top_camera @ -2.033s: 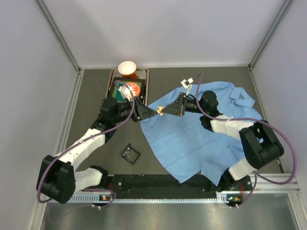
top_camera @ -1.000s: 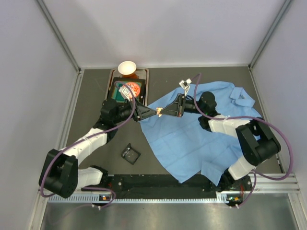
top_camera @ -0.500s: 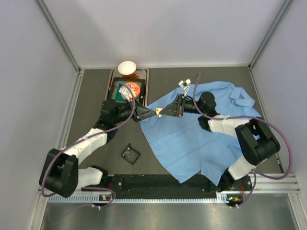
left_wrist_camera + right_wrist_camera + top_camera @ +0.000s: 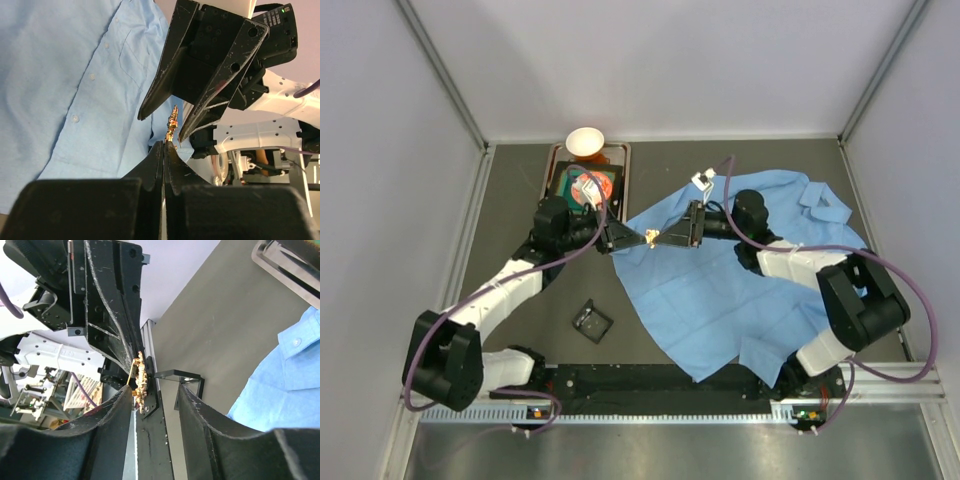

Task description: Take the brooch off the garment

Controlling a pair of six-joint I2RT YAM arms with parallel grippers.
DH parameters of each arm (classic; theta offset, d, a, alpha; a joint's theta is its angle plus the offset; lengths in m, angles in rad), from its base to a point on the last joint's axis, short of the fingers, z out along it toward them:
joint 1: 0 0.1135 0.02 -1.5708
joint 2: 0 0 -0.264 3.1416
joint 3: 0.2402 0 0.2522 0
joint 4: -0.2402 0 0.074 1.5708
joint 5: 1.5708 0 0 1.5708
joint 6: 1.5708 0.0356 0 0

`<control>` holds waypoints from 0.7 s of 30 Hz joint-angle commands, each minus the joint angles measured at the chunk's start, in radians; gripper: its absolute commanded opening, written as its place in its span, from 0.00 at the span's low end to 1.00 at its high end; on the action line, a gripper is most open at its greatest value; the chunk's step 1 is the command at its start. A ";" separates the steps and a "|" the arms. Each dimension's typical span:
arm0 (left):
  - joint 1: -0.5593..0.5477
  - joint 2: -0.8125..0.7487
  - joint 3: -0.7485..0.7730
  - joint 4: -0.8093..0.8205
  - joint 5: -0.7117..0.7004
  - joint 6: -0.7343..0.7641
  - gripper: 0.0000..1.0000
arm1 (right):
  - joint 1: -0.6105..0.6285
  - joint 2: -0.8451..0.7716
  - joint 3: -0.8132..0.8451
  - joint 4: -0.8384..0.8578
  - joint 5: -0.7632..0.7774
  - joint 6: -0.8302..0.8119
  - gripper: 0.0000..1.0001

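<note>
The brooch is standing next to one finger of my right gripper, so I need to turn my right gripper round and pick up the brooch from its near side [image 4: 651,245].
The brooch [image 4: 651,237], a small gold-coloured ornament, hangs in the air over the left edge of the light blue garment [image 4: 720,290]. My left gripper [image 4: 642,238] is shut on its lower end; in the left wrist view the brooch [image 4: 172,125] sticks up from the closed tips [image 4: 164,144]. My right gripper [image 4: 661,236] faces it, open, its fingers [image 4: 160,85] on either side of the ornament. In the right wrist view the brooch [image 4: 140,380] stands beside one finger of the open right gripper [image 4: 155,389]. The shirt [image 4: 60,75] lies spread below.
A small dark square box [image 4: 591,321] sits on the table in front of the left arm and shows as the box [image 4: 182,377] in the right wrist view. A tray [image 4: 552,172] with a red item and a white bowl [image 4: 585,142] stand at the back left.
The left gripper has closed on the brooch and the right gripper's jaws have opened off it. Both arms stay tip to tip over the shirt's edge.
</note>
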 commanded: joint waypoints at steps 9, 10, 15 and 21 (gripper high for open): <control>0.000 -0.036 0.108 -0.217 -0.006 0.192 0.00 | -0.003 -0.112 0.001 -0.011 0.034 -0.078 0.52; 0.000 -0.036 0.109 -0.225 -0.004 0.196 0.00 | 0.001 -0.115 0.001 -0.011 0.037 -0.078 0.54; -0.001 -0.024 0.103 -0.207 0.011 0.175 0.00 | 0.058 -0.092 0.044 -0.086 0.077 -0.121 0.54; 0.000 -0.029 0.103 -0.199 0.014 0.166 0.00 | 0.061 -0.060 0.058 -0.082 0.066 -0.118 0.51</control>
